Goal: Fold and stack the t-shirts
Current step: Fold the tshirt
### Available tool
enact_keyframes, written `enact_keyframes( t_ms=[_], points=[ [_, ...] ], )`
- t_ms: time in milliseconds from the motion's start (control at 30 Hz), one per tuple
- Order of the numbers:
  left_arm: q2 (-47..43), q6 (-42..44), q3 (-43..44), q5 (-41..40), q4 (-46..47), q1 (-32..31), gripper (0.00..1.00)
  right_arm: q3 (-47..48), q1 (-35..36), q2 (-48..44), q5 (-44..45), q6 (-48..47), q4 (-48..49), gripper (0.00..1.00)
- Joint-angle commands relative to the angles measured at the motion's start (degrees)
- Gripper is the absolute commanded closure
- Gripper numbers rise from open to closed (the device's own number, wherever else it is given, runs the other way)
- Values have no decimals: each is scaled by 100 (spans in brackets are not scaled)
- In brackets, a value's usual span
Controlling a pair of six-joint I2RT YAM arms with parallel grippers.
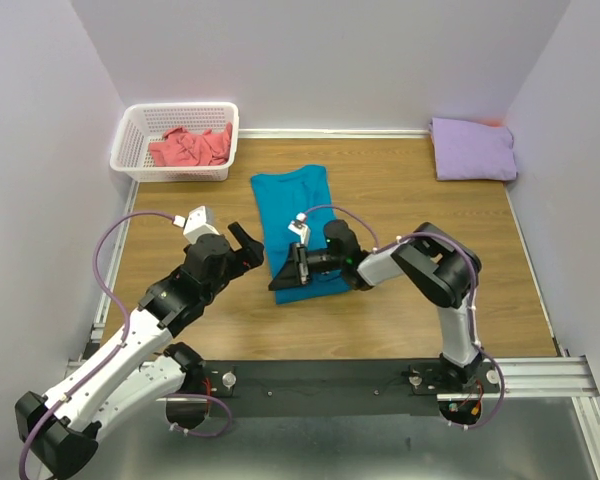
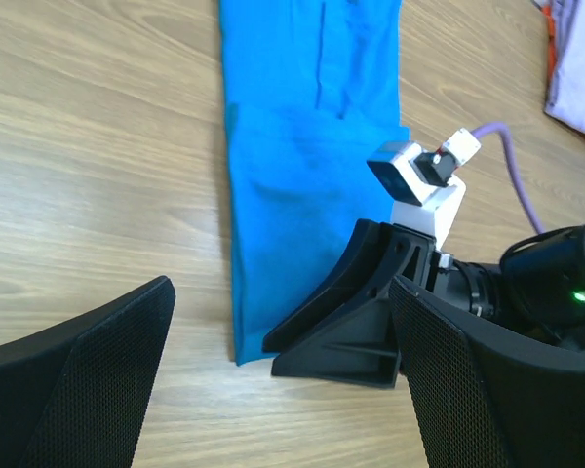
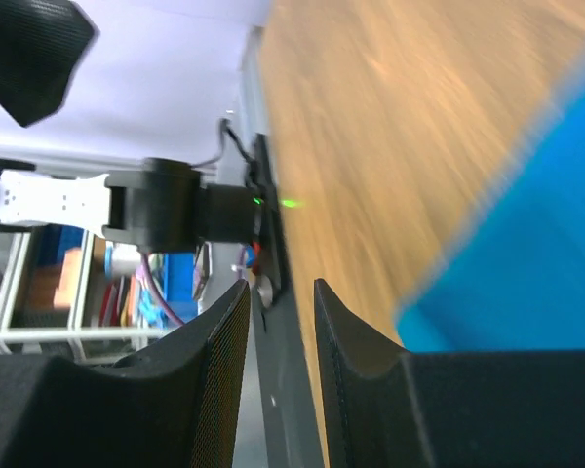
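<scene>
The robot's left gripper needs to close on the near corner (image 1: 279,300) (image 2: 241,360) of the teal-blue t-shirt, the one on the side of the white basket.
The teal-blue t-shirt (image 1: 295,205) lies on the table as a long folded strip; it also shows in the left wrist view (image 2: 292,146). My right gripper (image 1: 288,272) lies sideways at the shirt's near end, jaws a narrow gap apart with nothing between them (image 3: 281,288). The cloth (image 3: 526,283) is outside its right finger. My left gripper (image 1: 245,243) is wide open and empty just left of that near end (image 2: 283,390). The pale lavender t-shirt (image 1: 472,148) lies folded at the far right. The coral-pink t-shirt (image 1: 190,147) is crumpled in the basket.
A white lattice basket (image 1: 130,140) stands at the far left corner. Walls close in the table on three sides. The metal rail (image 1: 380,375) with both arm bases runs along the near edge. The two grippers are close together.
</scene>
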Motion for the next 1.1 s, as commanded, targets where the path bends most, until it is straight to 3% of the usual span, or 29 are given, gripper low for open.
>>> enact_keyframes(
  t_ms=[0, 233, 467, 567, 667, 700, 933, 1067],
  points=[
    [-75, 314, 214, -542, -388, 41, 2, 505, 329, 505, 232, 233, 80, 60],
    [-23, 542, 179, -366, -344, 58, 2, 769, 497, 1490, 504, 277, 80, 60],
    [39, 683, 109, -111, -239, 58, 2, 742, 497, 1044, 583, 189, -59, 60],
    [83, 736, 135, 3, -212, 58, 2, 962, 497, 300, 924, -450, -1085, 58],
    [171, 771, 179, 161, -239, 58, 2, 1339, 488, -328, 1434, -1461, -2719, 55],
    [179, 771, 223, 231, -247, 50, 2, 1558, 479, -685, 2027, -1916, -3628, 54],
    [363, 666, 337, 468, -431, 15, 2, 1034, -56, -2216, 3517, -2517, -5322, 53],
    [566, 446, 31, 811, -432, -169, 2, 928, -154, -2806, 4563, -2755, -6579, 43]
  ],
)
